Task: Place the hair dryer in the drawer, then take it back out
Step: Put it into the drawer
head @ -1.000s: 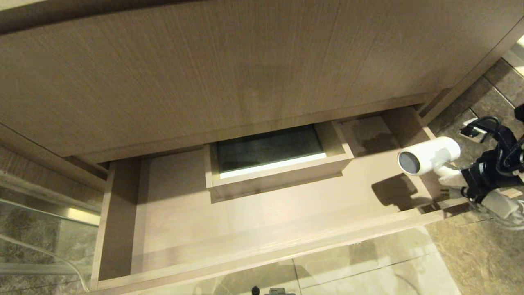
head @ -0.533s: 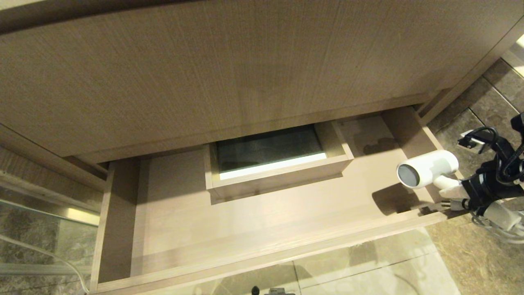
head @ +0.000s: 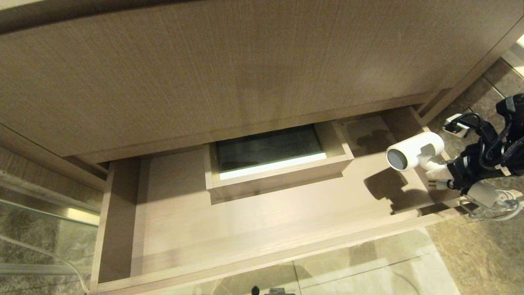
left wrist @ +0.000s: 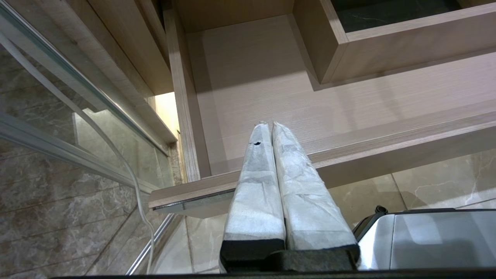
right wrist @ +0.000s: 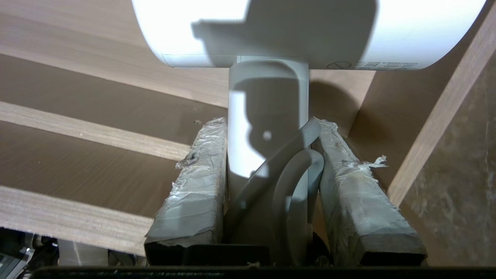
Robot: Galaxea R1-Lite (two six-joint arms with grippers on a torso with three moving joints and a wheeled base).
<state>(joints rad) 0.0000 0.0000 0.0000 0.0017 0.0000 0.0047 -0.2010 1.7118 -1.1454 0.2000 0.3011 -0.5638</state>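
Note:
Next, my right gripper releases the hair dryer on the bottom of the drawer between the boxed cutout and the drawer's side (head: 381,158).
The white hair dryer (head: 415,155) hangs over the right end of the open drawer (head: 266,258), its dark grey round end facing left. My right gripper (head: 441,177) is shut on its handle, coming in from the right over the drawer's side wall. In the right wrist view both taped fingers (right wrist: 197,174) press the handle (right wrist: 267,116) with a loop of white cord (right wrist: 298,170) between them, and the barrel (right wrist: 310,31) lies across above. More cord (head: 493,203) dangles under the wrist. My left gripper (left wrist: 268,124) is shut and empty, parked before the drawer's left front corner.
A boxed cutout (head: 278,164) rises in the middle of the drawer floor. The taller wood-grain panel (head: 245,73) overhangs the drawer's back. A glass pane (head: 41,246) and a thin white cable (left wrist: 116,155) stand at the left. Marble floor tiles (head: 368,262) lie in front.
My right gripper has carried the hair dryer a little to the left, farther in over the drawer's right end. The drawer and my left gripper have not moved.

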